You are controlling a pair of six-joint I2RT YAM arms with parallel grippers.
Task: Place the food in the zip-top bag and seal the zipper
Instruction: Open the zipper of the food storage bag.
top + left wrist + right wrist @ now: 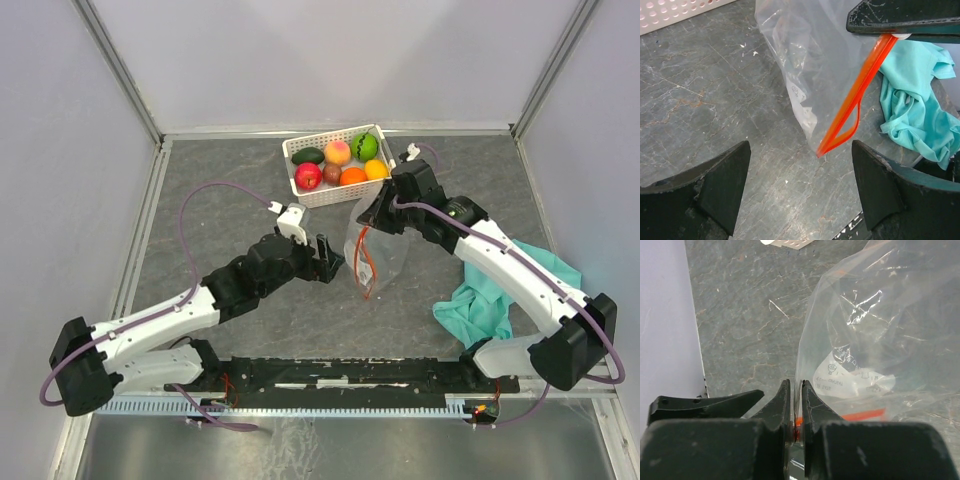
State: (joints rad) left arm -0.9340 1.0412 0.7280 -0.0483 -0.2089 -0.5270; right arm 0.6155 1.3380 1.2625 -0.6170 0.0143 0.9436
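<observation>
My right gripper is on the bag's corner and the bag's opening hangs narrow, so my left gripper should hold the bag before my right gripper takes one zipper edge point(857, 122).
The clear zip-top bag point(380, 248) hangs above the table's middle, its red zipper point(366, 268) running down its near edge. My right gripper point(378, 213) is shut on the bag's top corner; in the right wrist view the jaws point(796, 390) pinch the plastic and the red strip. In the left wrist view the bag point(810, 65) and the zipper point(855, 100) hang ahead. My left gripper point(332, 256) is open and empty just left of the bag, its fingers point(722, 180) wide apart. The food point(338, 152) lies in a white basket point(300, 186) at the back.
A teal cloth point(490, 300) lies crumpled at the right under the right arm, also in the left wrist view point(920, 110). The cage's walls stand on the left, right and back. A black rail runs along the near edge.
</observation>
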